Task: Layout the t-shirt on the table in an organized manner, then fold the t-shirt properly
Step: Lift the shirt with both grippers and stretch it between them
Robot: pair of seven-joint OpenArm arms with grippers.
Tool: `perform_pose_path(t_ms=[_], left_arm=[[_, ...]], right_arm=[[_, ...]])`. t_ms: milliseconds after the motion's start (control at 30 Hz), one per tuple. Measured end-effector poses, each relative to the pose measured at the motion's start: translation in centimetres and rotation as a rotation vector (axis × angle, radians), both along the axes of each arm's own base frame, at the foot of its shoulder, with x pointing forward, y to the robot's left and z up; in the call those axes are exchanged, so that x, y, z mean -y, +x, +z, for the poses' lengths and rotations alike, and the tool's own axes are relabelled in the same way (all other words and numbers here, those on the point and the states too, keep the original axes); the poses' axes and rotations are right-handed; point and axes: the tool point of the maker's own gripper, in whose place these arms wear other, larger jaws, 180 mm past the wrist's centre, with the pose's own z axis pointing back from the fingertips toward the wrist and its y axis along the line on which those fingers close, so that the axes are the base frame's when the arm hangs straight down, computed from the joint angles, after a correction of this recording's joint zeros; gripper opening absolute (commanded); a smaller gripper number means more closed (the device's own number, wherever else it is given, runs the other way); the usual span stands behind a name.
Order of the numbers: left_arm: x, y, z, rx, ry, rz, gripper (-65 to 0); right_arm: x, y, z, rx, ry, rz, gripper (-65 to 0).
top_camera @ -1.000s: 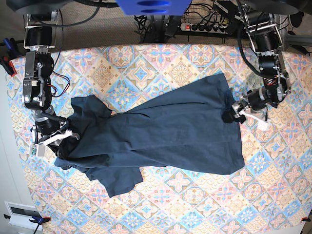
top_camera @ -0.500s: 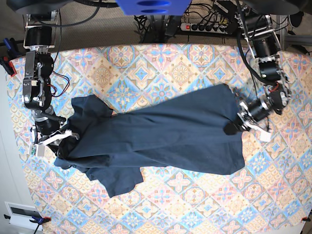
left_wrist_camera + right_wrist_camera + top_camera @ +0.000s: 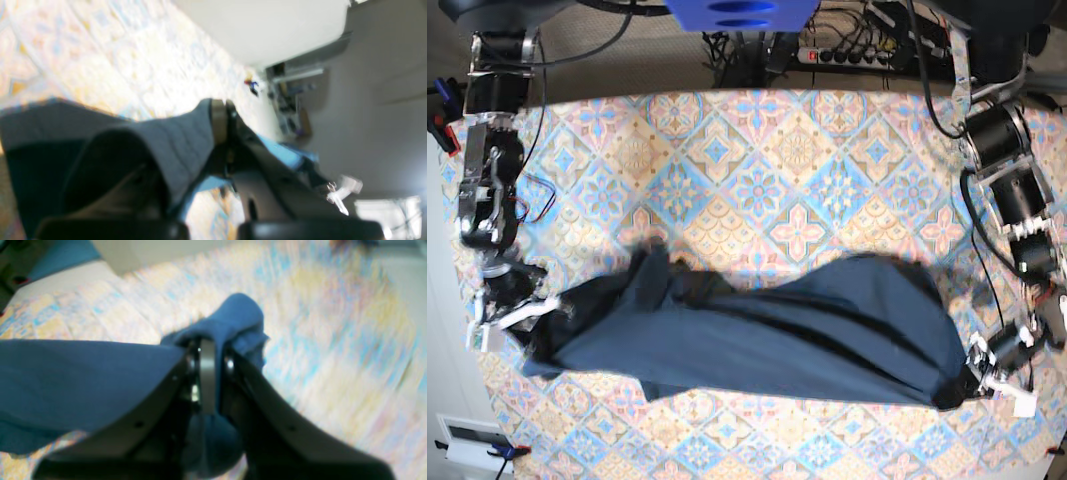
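The t-shirt's end in my left gripper needs to be put down on the bare patterned tiles just inside the table's edge (image 3: 907, 132) nearest my base.
The dark navy t-shirt (image 3: 757, 335) is stretched in a long band across the near part of the patterned table (image 3: 757, 170). My left gripper (image 3: 962, 385) is shut on the shirt's right end near the front right of the table; in the left wrist view the cloth (image 3: 173, 143) is pinched between its fingertips (image 3: 220, 116). My right gripper (image 3: 532, 315) is shut on the shirt's left end; in the right wrist view blue cloth (image 3: 240, 320) bunches over the closed fingertips (image 3: 206, 366). The collar label is hidden.
A power strip and cables (image 3: 857, 50) lie beyond the table's far edge. A blue part (image 3: 742, 12) sits at top centre. A white box (image 3: 472, 440) stands off the table's front left corner. The patterned table continues below the shirt to the picture's bottom edge.
Both grippers have pulled the shirt toward the table's near edge. The left gripper moved up and outward, the right gripper slightly up. The shirt is now stretched longer and narrower.
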Motion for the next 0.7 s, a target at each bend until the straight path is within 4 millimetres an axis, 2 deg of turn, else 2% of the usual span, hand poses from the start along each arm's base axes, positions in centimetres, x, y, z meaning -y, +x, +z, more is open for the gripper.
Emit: perform_pose_path(t_ms=[33,167,233,333,367,433,500,533,567,633,700], left_arm=[[0.4,0.7,1.2,0.022,-0.014,-0.012,-65.0],[0.8,2.8,6.7,0.113,-0.005,-0.035,-65.0],[1.6,3.4,9.3,0.157,0.021,-0.064,-65.0],[3.9,2.6,11.0,0.18,0.025,-0.179,-65.0],[4.3,1.9,10.4,0.158,0.022,-0.225,-65.0],[3.1,0.5,7.9,0.107,0.017,-0.229,-65.0],[1.3,-1.8,3.3,0.018,0.05,-0.201,-65.0],[1.0,-3.4,0.6,-0.04,0.088,-0.204,-65.0],[1.1,-5.4,-2.2,-0.097,0.123,-0.223,-65.0],[1.9,-9.2,-6.4,-0.178,0.173,-0.261,-65.0],[2.4,-12.7,-9.1,-0.234,0.158,-0.276,-65.0]], right_arm=[[0.4,0.1,0.6,0.018,-0.006,-0.012,-64.7],[1.4,-0.2,0.6,-0.027,-0.065,0.003,-64.7],[2.0,0.5,2.5,0.024,-0.077,-0.018,-64.7],[1.4,0.6,4.4,0.084,-0.082,-0.004,-64.7],[1.1,0.3,4.2,0.075,-0.085,0.006,-64.6],[0.2,-0.1,4.1,0.06,-0.092,0.026,-64.4],[-0.5,-0.3,5.0,0.087,-0.098,0.044,-64.4],[-0.7,-0.6,5.5,0.113,-0.104,0.049,-64.4],[-0.9,-1.2,5.1,0.11,-0.113,0.06,-64.4],[-1.4,-2.9,3.0,0.047,-0.126,0.08,-64.4],[-1.8,-4.2,0.1,-0.051,-0.124,0.097,-64.3]])
